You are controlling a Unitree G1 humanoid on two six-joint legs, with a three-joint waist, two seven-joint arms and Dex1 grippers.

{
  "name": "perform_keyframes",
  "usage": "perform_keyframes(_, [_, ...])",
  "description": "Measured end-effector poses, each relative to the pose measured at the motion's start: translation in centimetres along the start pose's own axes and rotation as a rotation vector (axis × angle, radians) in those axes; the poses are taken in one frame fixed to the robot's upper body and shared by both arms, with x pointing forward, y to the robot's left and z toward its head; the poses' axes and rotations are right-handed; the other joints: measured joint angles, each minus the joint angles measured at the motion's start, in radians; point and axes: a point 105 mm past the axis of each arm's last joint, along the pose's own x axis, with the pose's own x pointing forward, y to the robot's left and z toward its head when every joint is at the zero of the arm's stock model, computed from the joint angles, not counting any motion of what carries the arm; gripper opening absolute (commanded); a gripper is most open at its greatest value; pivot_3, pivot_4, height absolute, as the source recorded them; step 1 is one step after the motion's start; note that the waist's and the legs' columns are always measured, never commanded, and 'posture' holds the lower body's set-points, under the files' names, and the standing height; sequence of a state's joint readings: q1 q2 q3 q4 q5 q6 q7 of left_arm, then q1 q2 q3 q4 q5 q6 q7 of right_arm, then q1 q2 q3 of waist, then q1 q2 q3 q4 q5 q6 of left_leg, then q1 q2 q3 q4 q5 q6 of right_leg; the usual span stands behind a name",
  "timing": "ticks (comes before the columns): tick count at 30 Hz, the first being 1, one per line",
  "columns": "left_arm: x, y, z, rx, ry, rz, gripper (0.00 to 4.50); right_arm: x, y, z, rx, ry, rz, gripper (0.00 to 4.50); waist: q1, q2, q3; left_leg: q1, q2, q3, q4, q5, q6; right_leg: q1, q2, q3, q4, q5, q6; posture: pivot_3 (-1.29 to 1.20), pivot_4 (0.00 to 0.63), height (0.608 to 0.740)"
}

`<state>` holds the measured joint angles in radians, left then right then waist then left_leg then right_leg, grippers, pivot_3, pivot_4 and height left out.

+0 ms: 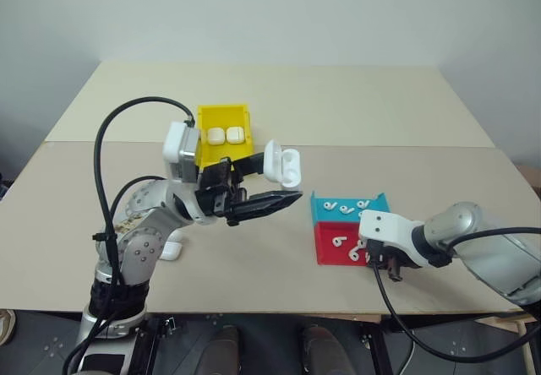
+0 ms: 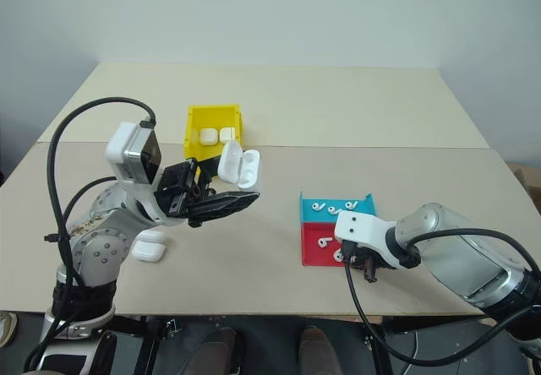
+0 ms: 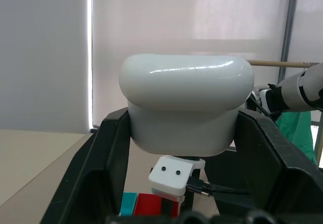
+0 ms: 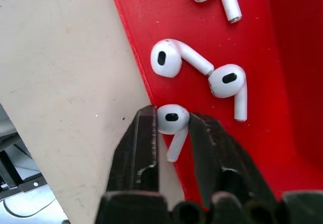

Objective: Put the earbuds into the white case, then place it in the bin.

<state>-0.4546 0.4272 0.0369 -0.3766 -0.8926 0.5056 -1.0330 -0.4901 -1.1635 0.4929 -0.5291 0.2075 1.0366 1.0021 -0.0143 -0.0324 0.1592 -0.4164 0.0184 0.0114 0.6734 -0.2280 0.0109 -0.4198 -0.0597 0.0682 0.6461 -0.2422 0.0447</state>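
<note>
My right gripper will release the earbud in the open white case's slot nearer the yellow bin [image 1: 296, 152].
My left gripper [image 1: 283, 182] is raised above the table and shut on the white case [image 1: 281, 165], whose lid stands flipped open. The left wrist view shows the case [image 3: 186, 108] clamped between the two black fingers [image 3: 101, 173]. My right gripper [image 4: 171, 122] points down at the near edge of the red tray [image 4: 282, 57] and is shut on one earbud [image 4: 172, 119]. Three more earbuds [image 4: 174, 57] lie loose in that tray. The yellow bin [image 1: 221, 114] stands behind the left gripper with two closed white cases [image 1: 225, 136] inside.
A blue tray [image 1: 377, 204] with several earbuds [image 1: 347, 207] adjoins the far side of the red tray [image 1: 325, 252]. Two more closed white cases [image 1: 172, 251] lie on the table by my left arm. The table's front edge [image 1: 279, 313] runs beneath both arms.
</note>
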Motion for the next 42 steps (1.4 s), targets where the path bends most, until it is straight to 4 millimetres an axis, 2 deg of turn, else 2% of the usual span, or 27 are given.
perform_keyframes(9, [-0.1, 0.0, 0.1, -0.002, 0.003, 0.002, 2.78, -0.2, 0.2, -0.1, 0.041, -0.02, 0.021, 0.64, 0.001, 0.0, 0.0, 0.0, 0.0, 0.0, 0.0, 0.0, 0.0, 0.0, 0.0, 0.0, 0.0, 0.0, 0.0, 0.0, 0.15, 0.74])
perform_keyframes(12, [0.0, -0.1, 0.1, -0.008, 0.003, -0.001, 2.78, -1.6, 0.9, 0.7, 0.078, -0.089, 0.088, 0.64, 0.001, 0.0, 0.0, 0.0, 0.0, -0.001, 0.0, 0.0, 0.0, 0.0, 0.0, 0.0, 0.0, 0.0, 0.0, 0.0, 0.15, 0.74])
perform_keyframes(15, [0.0, -0.1, 0.0, -0.021, 0.007, -0.008, 2.78, -4.1, 0.9, 1.9, 0.121, -0.212, 0.135, 0.64, 0.002, 0.0, 0.0, 0.0, 0.0, -0.001, 0.0, 0.0, 0.0, 0.001, 0.0, 0.0, -0.001, 0.0, 0.0, 0.0, 0.15, 0.74])
perform_keyframes(18, [0.3, -0.2, 0.3, -0.032, -0.011, -0.027, 2.78, -6.6, 0.4, 3.6, 0.154, -0.406, 0.14, 0.64, 0.003, 0.0, 0.0, 0.0, 0.0, -0.001, 0.0, 0.0, 0.0, 0.002, 0.0, -0.001, -0.001, 0.0, 0.0, 0.0, 0.15, 0.74])
perform_keyframes(20, [0.7, -0.2, 0.7, -0.029, -0.019, -0.045, 2.78, -8.1, -0.2, 4.8, 0.164, -0.595, 0.112, 0.64, 0.003, -0.001, 0.0, 0.0, 0.0, 0.0, 0.001, 0.0, 0.001, 0.003, 0.001, -0.003, -0.001, 0.0, 0.0, 0.0, 0.15, 0.74])
perform_keyframes(24, [0.9, 0.3, 0.9, -0.031, -0.023, -0.054, 2.78, -11.2, -1.9, 7.5, 0.131, -1.006, -0.085, 0.64, 0.001, 0.0, 0.0, 0.0, 0.0, 0.0, 0.001, 0.0, 0.001, 0.003, 0.0, -0.002, -0.001, 0.0, 0.0, 0.0, 0.15, 0.74])
perform_keyframes(27, [0.9, 0.5, 0.5, -0.047, -0.011, -0.064, 2.78, -13.4, -2.7, 9.5, 0.146, -1.216, -0.191, 0.64, -0.003, 0.0, 0.0, 0.0, 0.0, -0.002, 0.0, 0.0, 0.001, 0.001, 0.001, -0.001, 0.001, 0.0, 0.0, 0.0, 0.15, 0.74])
perform_keyframes(30, [1.1, 0.7, 0.3, -0.05, 0.004, -0.082, 2.78, -15.2, -2.2, 11.4, 0.124, -1.365, -0.214, 0.64, -0.002, 0.001, 0.0, 0.0, 0.0, -0.002, 0.0, 0.0, 0.001, 0.001, 0.001, -0.001, 0.001, 0.0, 0.0, 0.0, 0.15, 0.74])
perform_keyframes(35, [1.2, 1.6, 0.1, -0.044, 0.03, -0.069, 2.78, -15.7, -1.5, 12.9, 0.115, -1.452, -0.221, 0.64, 0.002, 0.001, 0.0, 0.0, -0.001, -0.002, 0.0, 0.0, 0.001, 0.001, 0.0, -0.001, 0.0, 0.0, 0.0, 0.0, 0.15, 0.74])
perform_keyframes(42, [2.4, 2.0, -0.7, -0.031, 0.059, -0.08, 2.78, -14.6, -0.1, 14.7, 0.053, -1.453, -0.147, 0.64, -0.002, 0.001, 0.0, 0.0, 0.0, -0.002, 0.0, 0.0, 0.001, 0.001, 0.0, -0.001, 0.0, 0.0, 0.0, 0.0, 0.15, 0.74])
